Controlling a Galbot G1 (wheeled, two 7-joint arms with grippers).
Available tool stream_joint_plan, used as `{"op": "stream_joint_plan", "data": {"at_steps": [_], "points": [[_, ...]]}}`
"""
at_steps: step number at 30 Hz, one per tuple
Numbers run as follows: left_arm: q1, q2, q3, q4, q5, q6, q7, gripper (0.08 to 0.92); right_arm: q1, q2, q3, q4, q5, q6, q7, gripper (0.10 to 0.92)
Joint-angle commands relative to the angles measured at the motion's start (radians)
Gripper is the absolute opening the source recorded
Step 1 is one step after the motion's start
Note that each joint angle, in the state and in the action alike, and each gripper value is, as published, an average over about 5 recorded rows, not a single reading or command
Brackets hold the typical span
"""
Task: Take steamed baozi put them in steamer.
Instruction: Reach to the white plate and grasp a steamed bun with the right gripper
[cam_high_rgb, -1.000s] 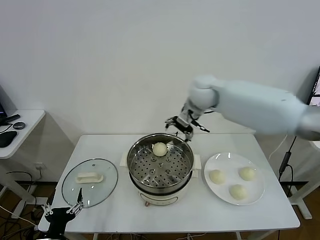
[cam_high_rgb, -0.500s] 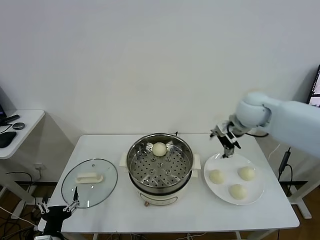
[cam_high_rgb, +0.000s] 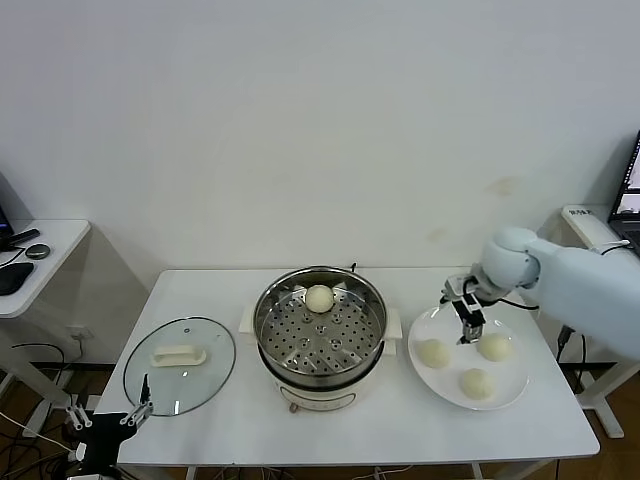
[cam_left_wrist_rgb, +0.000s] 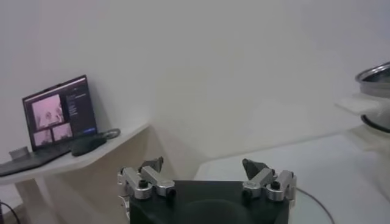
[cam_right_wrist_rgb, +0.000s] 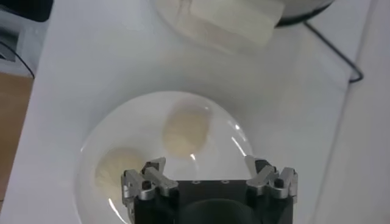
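Observation:
The baozi that lies nearest the steamer on the white plate will have my right gripper close on the sides of the baozi (cam_high_rgb: 434, 352) (cam_right_wrist_rgb: 186, 131).
The steamer (cam_high_rgb: 320, 335), a shiny steel pot with a perforated tray on a white base, stands mid-table with one cream baozi (cam_high_rgb: 319, 298) at the back of its tray. Three more baozi (cam_high_rgb: 433, 353) (cam_high_rgb: 494, 347) (cam_high_rgb: 477, 383) lie on the white plate (cam_high_rgb: 515, 383) to its right. My right gripper (cam_high_rgb: 467, 322) is open and empty, hovering over the plate's back part between the two rear buns. In the right wrist view two buns (cam_right_wrist_rgb: 186, 129) (cam_right_wrist_rgb: 117, 171) show on the plate ahead of the open gripper (cam_right_wrist_rgb: 206, 165). My left gripper (cam_high_rgb: 106, 419) is parked low off the table's front left corner, open.
A round glass lid (cam_high_rgb: 180, 363) with a white handle lies on the table left of the steamer. A side desk (cam_high_rgb: 30, 250) with a laptop stands at far left. The steamer's white handle (cam_right_wrist_rgb: 222, 24) and a black cable (cam_right_wrist_rgb: 334, 51) show in the right wrist view.
My right gripper has swung from behind the steamer rightward and down to just over the plate. The left gripper has drifted slightly higher. The baozi have not moved.

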Motion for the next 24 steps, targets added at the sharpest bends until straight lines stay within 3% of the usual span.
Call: {"op": "stream_joint_plan", "data": {"at_steps": [1,19,24], "points": [[0.001,-0.004,-0.004,0.003,0.021,-0.005,-0.003,0.823,-0.18,0.043,0.119,-0.094,-0.064,0.01,-0.002,0.823],[0.012,-0.006,-0.008,0.002,0.018,-0.004,-0.002,0.823,-0.306,0.138,0.212,-0.197,-0.144,0.039,0.045,0.821],[0.013,-0.006,-0.01,0.0,0.017,-0.004,-0.002,0.823,-0.312,0.154,0.222,-0.211,-0.151,0.033,0.051,0.751]]}}
